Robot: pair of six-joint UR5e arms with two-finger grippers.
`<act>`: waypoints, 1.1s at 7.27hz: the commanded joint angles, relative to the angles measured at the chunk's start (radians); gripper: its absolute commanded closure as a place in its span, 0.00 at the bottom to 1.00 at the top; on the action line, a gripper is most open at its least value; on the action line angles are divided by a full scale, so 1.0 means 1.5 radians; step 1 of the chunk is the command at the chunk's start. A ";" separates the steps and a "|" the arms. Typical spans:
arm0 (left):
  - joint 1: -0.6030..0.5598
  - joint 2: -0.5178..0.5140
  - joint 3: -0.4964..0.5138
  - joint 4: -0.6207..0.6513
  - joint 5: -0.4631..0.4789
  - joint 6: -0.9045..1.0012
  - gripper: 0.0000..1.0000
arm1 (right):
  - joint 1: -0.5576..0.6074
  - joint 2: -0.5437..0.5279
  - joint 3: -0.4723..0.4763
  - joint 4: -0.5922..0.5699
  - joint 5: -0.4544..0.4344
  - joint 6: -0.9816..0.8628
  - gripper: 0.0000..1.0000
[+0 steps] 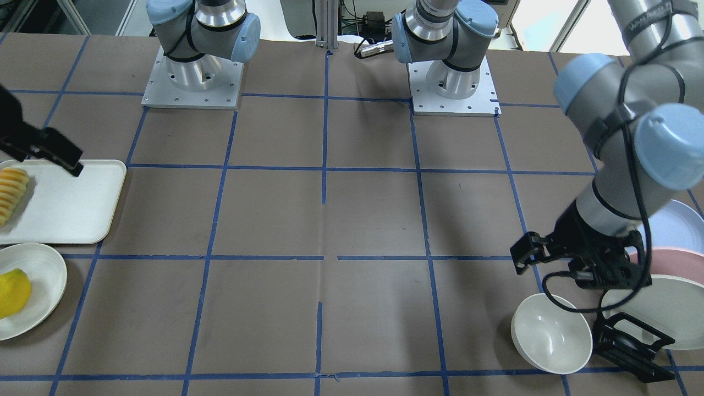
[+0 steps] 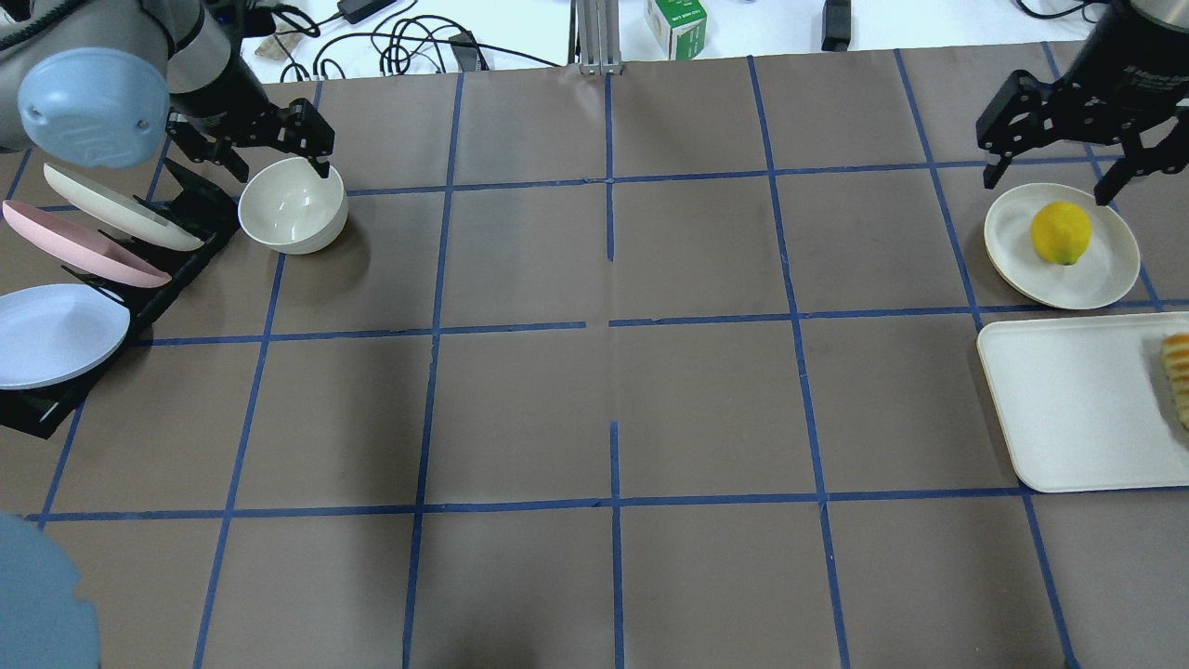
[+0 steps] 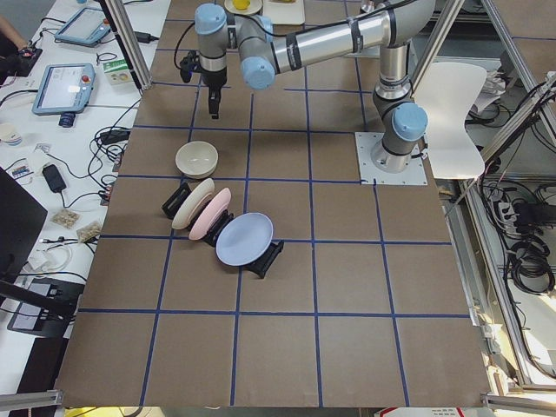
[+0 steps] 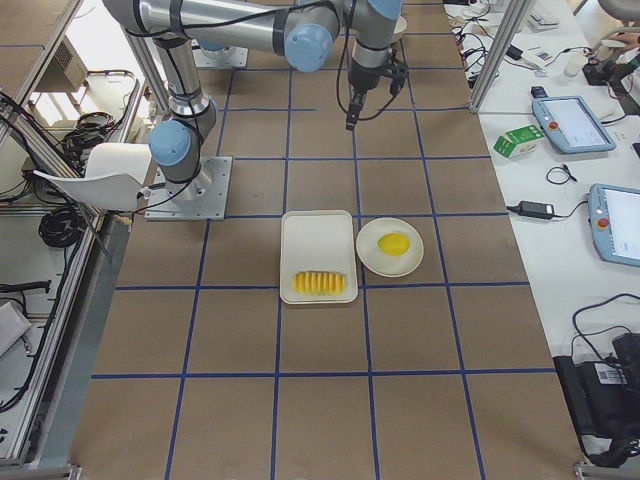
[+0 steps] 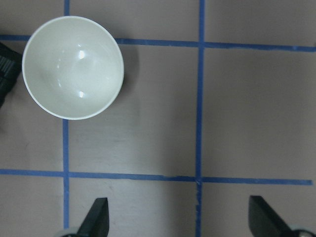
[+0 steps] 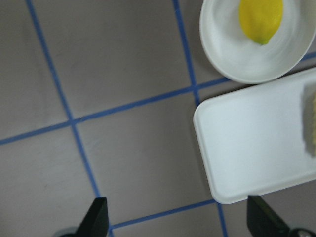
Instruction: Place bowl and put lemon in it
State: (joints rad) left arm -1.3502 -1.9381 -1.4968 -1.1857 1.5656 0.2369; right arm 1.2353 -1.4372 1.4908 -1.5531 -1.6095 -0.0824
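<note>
Next, my left gripper is to go down to the off-white bowl and close on the bowl's rim (image 1: 586,322) (image 5: 26,81) on the side that faces the black rack.
The off-white bowl (image 2: 293,206) stands upright and empty on the table beside the plate rack; it also shows in the front view (image 1: 551,333) and at the upper left of the left wrist view (image 5: 73,66). My left gripper (image 2: 279,153) is open and empty, raised above the bowl's far side; the bowl is not between its fingers (image 5: 98,215). The yellow lemon (image 2: 1061,232) lies on a shallow off-white plate (image 2: 1022,255) and also shows in the right wrist view (image 6: 260,17). My right gripper (image 2: 1050,177) is open and empty, raised above the plate's far edge.
A black rack (image 2: 176,223) left of the bowl holds an off-white plate (image 2: 121,209), a pink plate (image 2: 84,246) and a blue plate (image 2: 56,334). A white tray (image 2: 1077,409) with sliced orange-yellow food (image 2: 1178,372) lies next to the lemon's plate.
</note>
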 commanded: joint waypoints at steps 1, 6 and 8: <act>0.052 -0.110 0.003 0.111 -0.005 0.091 0.03 | -0.074 0.109 -0.001 -0.159 -0.045 -0.116 0.00; 0.089 -0.170 0.007 0.170 -0.019 0.092 0.63 | -0.116 0.281 -0.001 -0.380 -0.036 -0.239 0.00; 0.090 -0.164 0.008 0.165 -0.017 0.092 0.95 | -0.116 0.309 -0.001 -0.411 -0.037 -0.239 0.00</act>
State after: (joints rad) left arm -1.2154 -2.1885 -1.4865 -0.9344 1.5361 0.3746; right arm 1.0622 -1.0004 1.4895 -2.1472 -1.6646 -0.4397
